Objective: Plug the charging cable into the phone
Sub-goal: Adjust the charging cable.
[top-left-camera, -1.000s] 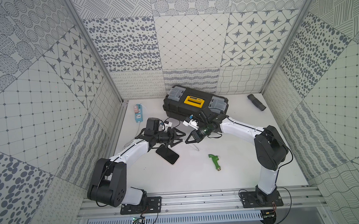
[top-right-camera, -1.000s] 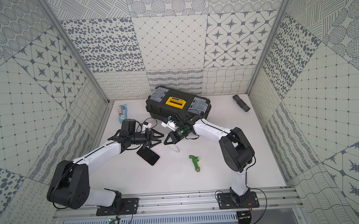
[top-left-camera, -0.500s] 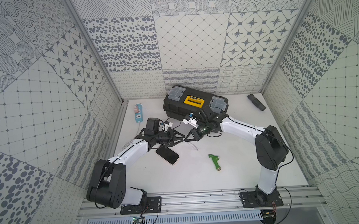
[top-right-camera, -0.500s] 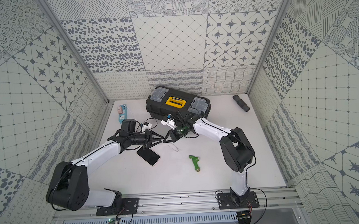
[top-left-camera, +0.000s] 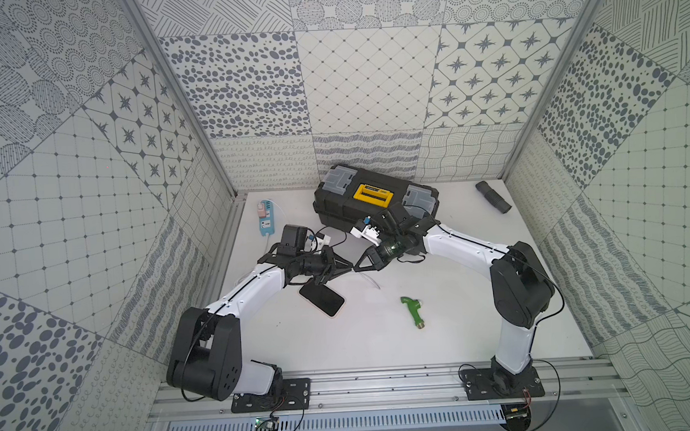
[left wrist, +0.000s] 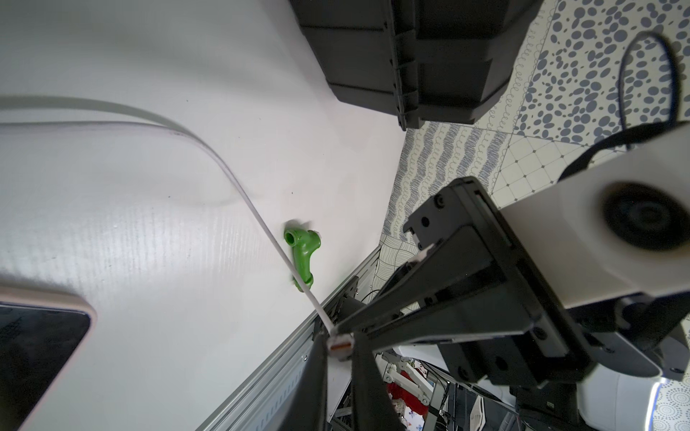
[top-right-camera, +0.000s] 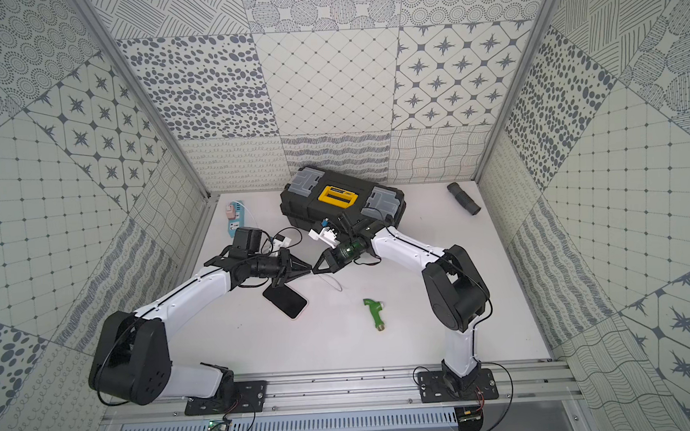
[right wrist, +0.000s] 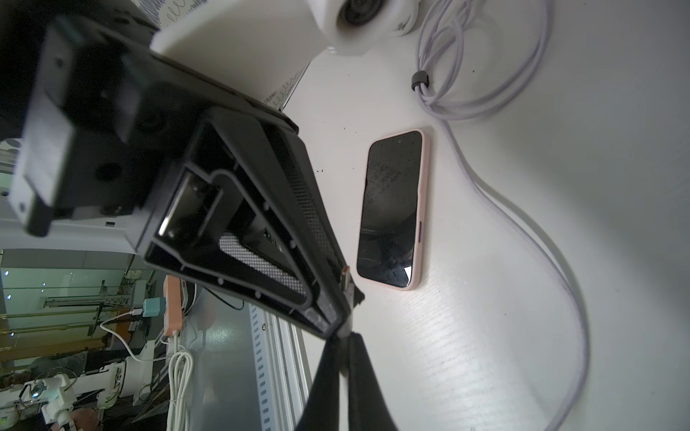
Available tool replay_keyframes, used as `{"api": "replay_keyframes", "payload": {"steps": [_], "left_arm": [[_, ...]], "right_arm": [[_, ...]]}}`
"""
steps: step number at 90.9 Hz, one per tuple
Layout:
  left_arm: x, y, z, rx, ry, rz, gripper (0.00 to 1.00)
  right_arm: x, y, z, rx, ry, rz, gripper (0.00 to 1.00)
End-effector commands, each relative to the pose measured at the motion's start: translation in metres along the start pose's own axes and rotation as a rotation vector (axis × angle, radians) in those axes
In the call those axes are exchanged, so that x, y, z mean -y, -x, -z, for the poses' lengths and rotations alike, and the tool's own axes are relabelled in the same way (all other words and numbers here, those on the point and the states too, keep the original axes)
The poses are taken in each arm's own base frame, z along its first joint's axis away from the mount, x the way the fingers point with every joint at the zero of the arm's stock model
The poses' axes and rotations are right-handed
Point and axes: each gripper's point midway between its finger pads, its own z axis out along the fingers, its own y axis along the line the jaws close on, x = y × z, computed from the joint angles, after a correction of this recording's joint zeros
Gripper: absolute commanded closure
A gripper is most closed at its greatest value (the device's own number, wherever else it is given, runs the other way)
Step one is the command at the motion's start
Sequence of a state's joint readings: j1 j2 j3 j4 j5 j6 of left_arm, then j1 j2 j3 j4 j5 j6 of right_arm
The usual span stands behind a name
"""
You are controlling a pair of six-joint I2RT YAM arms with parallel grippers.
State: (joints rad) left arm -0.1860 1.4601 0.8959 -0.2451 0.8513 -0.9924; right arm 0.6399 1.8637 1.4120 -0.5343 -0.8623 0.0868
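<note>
The plug's metal end points up, away from the flat phone, so my right gripper should open, turn and grab the charging cable (left wrist: 327, 321) just behind the plug.
The phone (top-left-camera: 322, 299) (top-right-camera: 285, 301) lies flat on the white table, screen up, with a pale pink rim; the right wrist view shows all of the phone (right wrist: 392, 209). Above the table to the right of the phone my two grippers meet tip to tip. My left gripper (top-left-camera: 348, 268) (left wrist: 339, 343) is shut on the small plug of the charging cable (left wrist: 261, 220). My right gripper (top-left-camera: 359, 267) (right wrist: 344, 337) is shut on the same thin white cable right behind the plug. From there the charging cable (right wrist: 522, 231) sags to the table and curves back to a tied coil.
A black toolbox (top-left-camera: 375, 207) with a yellow latch stands behind the grippers. A green pipe fitting (top-left-camera: 413, 310) lies right of the phone. A light-blue power strip (top-left-camera: 265, 216) sits at the back left, a black ribbed tube (top-left-camera: 493, 196) at the back right.
My left gripper has gone from open to shut on the plug. My right gripper has stayed almost still, shut on the cable. The phone has not moved.
</note>
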Motion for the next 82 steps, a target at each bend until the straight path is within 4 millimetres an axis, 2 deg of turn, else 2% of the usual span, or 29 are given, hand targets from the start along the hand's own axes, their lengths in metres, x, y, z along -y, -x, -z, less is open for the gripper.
{"api": "replay_keyframes", "payload": {"steps": [1, 4, 8, 18, 38, 48, 66, 82], "left_arm": [[0.012, -0.009, 0.001, -0.061, -0.029, -0.063, 1.00], [0.010, -0.009, 0.001, -0.059, -0.010, -0.056, 1.00], [0.007, -0.007, 0.001, -0.058, 0.011, -0.048, 1.00], [0.002, -0.004, 0.000, -0.051, 0.045, -0.032, 1.00], [-0.003, -0.001, 0.004, -0.034, 0.111, -0.021, 1.00], [-0.007, 0.003, 0.006, -0.011, 0.148, -0.002, 1.00], [-0.009, 0.006, 0.007, 0.017, 0.160, 0.024, 1.00], [-0.009, 0.005, 0.008, 0.022, 0.163, 0.030, 1.00]], "right_arm": [[0.007, 0.009, 0.001, 0.024, -0.069, 0.014, 0.82], [0.007, 0.010, 0.004, 0.032, -0.090, 0.019, 0.69], [0.006, 0.011, 0.009, 0.040, -0.131, 0.043, 0.59], [0.005, 0.010, 0.025, 0.052, -0.314, 0.163, 0.49], [-0.002, 0.011, 0.033, 0.020, -0.545, 0.337, 0.49], [-0.012, 0.010, 0.026, -0.007, -0.615, 0.422, 0.49], [-0.006, 0.002, 0.023, -0.033, -0.684, 0.417, 0.49], [-0.002, 0.005, 0.011, -0.043, -0.717, 0.428, 0.51]]}}
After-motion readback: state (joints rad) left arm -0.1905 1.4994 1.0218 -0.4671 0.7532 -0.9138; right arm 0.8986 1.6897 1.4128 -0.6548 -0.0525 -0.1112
